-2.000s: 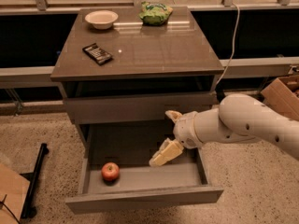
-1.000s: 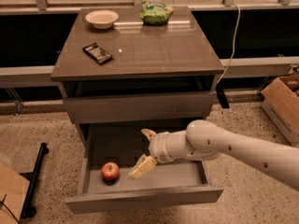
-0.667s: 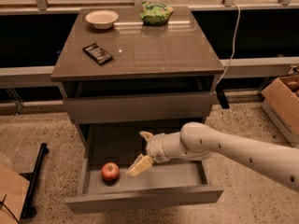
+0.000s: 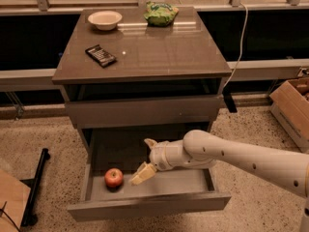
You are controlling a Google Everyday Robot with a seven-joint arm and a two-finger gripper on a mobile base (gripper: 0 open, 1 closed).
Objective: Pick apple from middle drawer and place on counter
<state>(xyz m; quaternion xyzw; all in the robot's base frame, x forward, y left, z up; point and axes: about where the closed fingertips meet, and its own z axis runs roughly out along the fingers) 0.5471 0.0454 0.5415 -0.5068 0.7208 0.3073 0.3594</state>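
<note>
The apple's side (image 4: 119, 178) facing the white arm, inside the middle drawer, is the next place my gripper should go to and close on.
The apple (image 4: 114, 177), red with a yellowish patch, lies at the front left of the pulled-out middle drawer (image 4: 149, 206). My gripper (image 4: 146, 158) is inside the drawer, just right of the apple and apart from it. It is open and empty: one cream finger points down towards the tray, the other points up. The white arm reaches in from the right. The counter (image 4: 159, 52) is the glossy top of the cabinet above.
On the counter stand a cream bowl (image 4: 105, 19), a green snack bag (image 4: 161, 13) and a dark flat device (image 4: 100, 55). A shut drawer sits above the open one. A cardboard box (image 4: 293, 105) is on the floor at right, a black stand at left.
The gripper has moved left across the drawer, from its right side to just beside the apple. The apple has not moved.
</note>
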